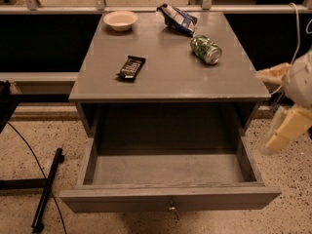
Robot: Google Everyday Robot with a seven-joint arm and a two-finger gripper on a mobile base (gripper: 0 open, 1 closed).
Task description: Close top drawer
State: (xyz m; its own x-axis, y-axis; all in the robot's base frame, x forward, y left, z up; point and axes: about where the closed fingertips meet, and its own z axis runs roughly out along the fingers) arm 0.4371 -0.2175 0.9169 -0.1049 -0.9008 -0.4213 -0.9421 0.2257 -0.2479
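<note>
Next, I move my gripper to the front panel (223, 201) of the top drawer, between its knob and the corner nearest my gripper, and close it there.
The top drawer (168, 172) of the grey cabinet is pulled far out toward me. Its deep box is empty. Its flat front panel (170, 199) runs along the bottom of the view, with a small metal knob (171, 208) at its centre. My gripper (286, 115) is at the right edge, beside the cabinet's right front corner, above and to the right of the drawer. It touches neither the drawer nor the cabinet.
On the cabinet top (170, 77) lie a white bowl (120, 19), a blue snack bag (178, 17), a green can (205, 49) on its side and a dark candy bar (131, 67). A black stand and cable (46, 189) lie on the speckled floor at left. A metal rail (146, 8) runs behind.
</note>
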